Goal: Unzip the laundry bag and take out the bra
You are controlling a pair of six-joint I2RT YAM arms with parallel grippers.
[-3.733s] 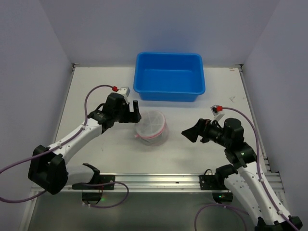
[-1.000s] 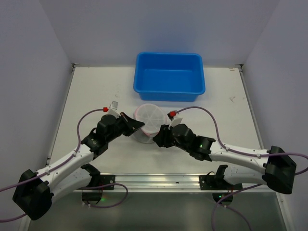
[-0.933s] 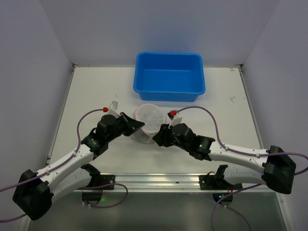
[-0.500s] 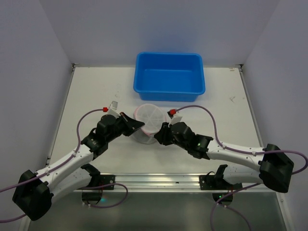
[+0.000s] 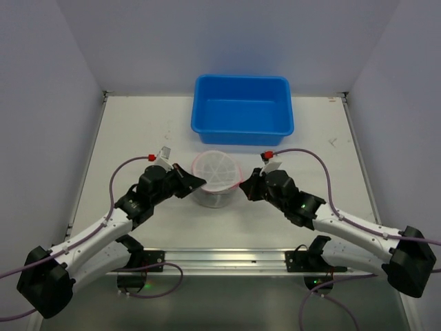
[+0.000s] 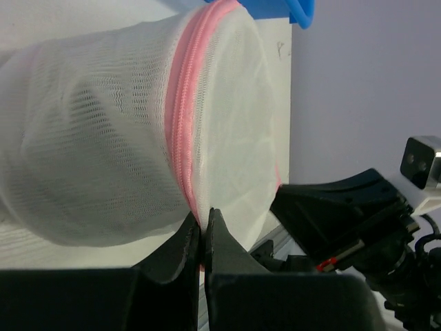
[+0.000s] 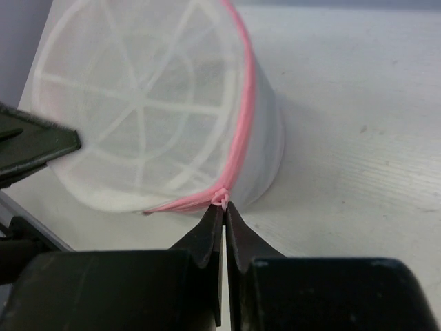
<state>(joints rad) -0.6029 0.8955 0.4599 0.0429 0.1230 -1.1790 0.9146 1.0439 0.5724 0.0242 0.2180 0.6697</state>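
My left gripper will open and take the laundry bag's rim closer to the blue tub (image 5: 196, 161), because it is pinching the bag's near trim in the way of the zipper pull.
The laundry bag (image 5: 216, 178) is a white mesh drum with pink zipper trim, tipped so that its round face points up and toward me. My left gripper (image 5: 202, 181) is shut on the pink trim at the bag's left rim (image 6: 204, 217). On the bag's right side, my right gripper (image 5: 243, 185) is shut on the small pink zipper pull (image 7: 224, 200). The wrist views show the bag's mesh wall (image 6: 103, 138) and its spoked round face (image 7: 145, 103). The bra is hidden; nothing shows through the mesh.
A blue plastic tub (image 5: 242, 110) stands just behind the bag, and its corner (image 6: 303, 10) shows in the left wrist view. A metal rail (image 5: 227, 256) runs along the table's near edge. Grey walls close in on both sides.
My right gripper has swung from the bag's near side round to its right rim and closed on the zipper pull. The left gripper has moved toward the front and closed on the bag's rim.
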